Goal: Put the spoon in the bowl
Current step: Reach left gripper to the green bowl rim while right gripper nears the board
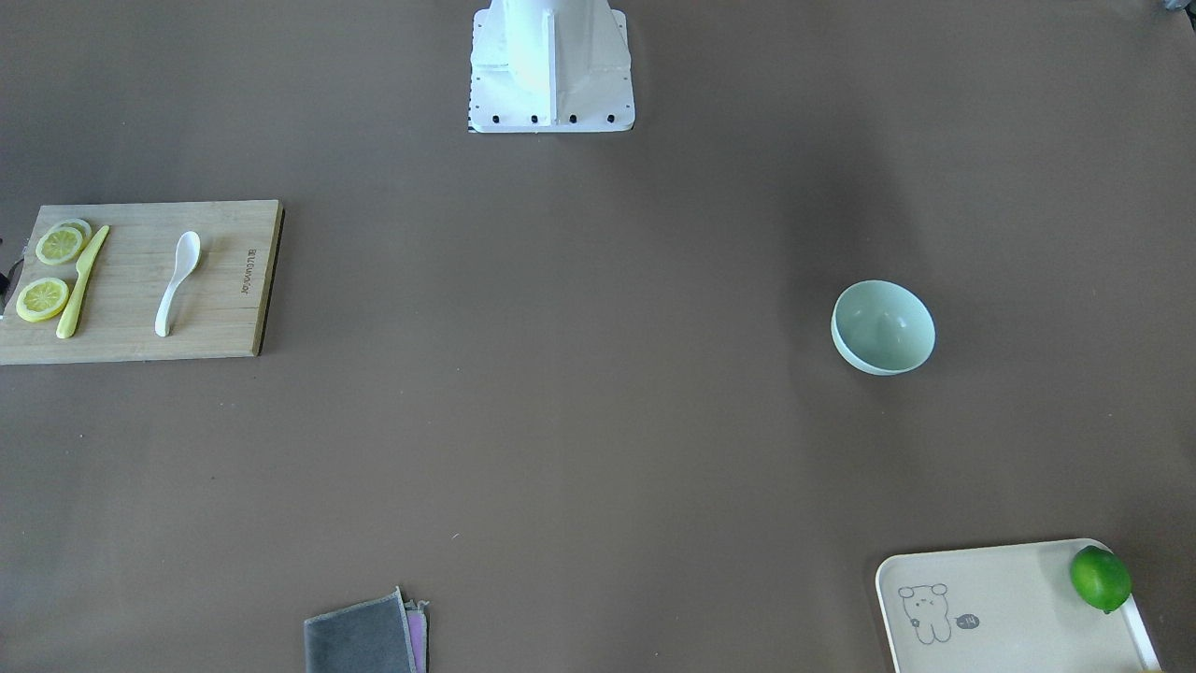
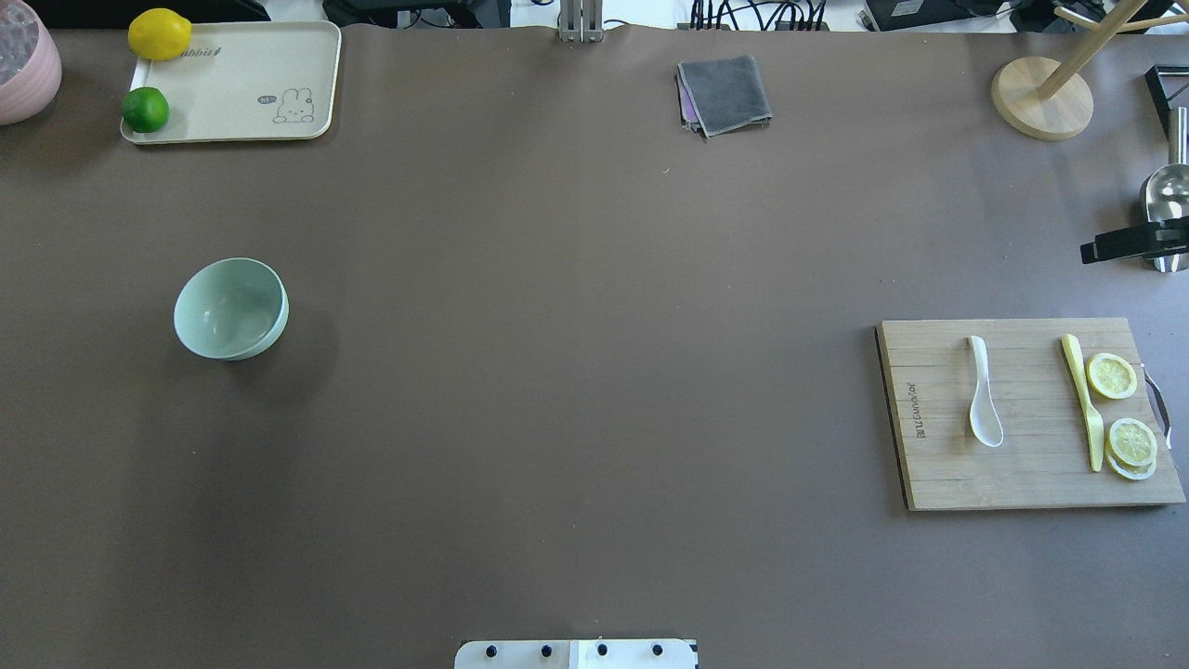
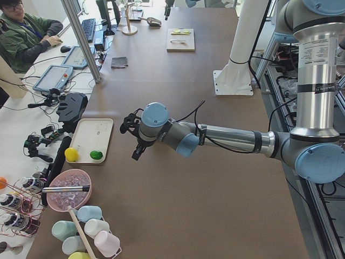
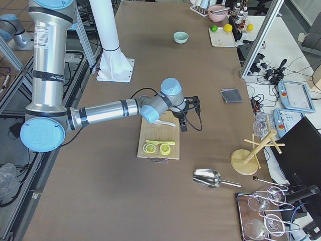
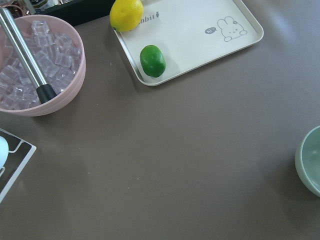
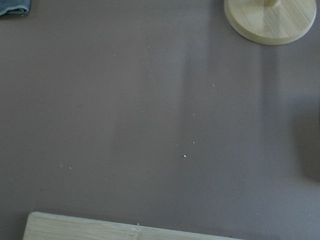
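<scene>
My left gripper should grip the mint-green bowl's rim (image 1: 932, 336) (image 5: 302, 151) on the side facing away from the cutting board, to hold the bowl.
The white spoon (image 1: 177, 280) lies on a wooden cutting board (image 1: 131, 346), scoop toward the robot; it also shows in the overhead view (image 2: 983, 404). The mint-green bowl (image 2: 230, 308) stands empty and upright on the brown table on the robot's left side, and shows in the front view (image 1: 883, 327) and at the left wrist view's right edge (image 5: 311, 162). My left gripper (image 3: 136, 154) hangs above the table near the bowl's area. My right gripper (image 4: 183, 125) hangs over the board's far edge, above the spoon (image 4: 163, 122). I cannot tell whether either is open or shut.
A yellow knife (image 2: 1082, 400) and lemon slices (image 2: 1112, 376) share the board. A cream tray (image 2: 232, 84) with a lime (image 2: 146, 110) and a lemon (image 2: 160, 33), a pink ice bowl (image 5: 40, 75), a grey cloth (image 2: 725, 93), a wooden stand (image 2: 1040, 98) and a metal scoop (image 2: 1166, 195) line the far side.
</scene>
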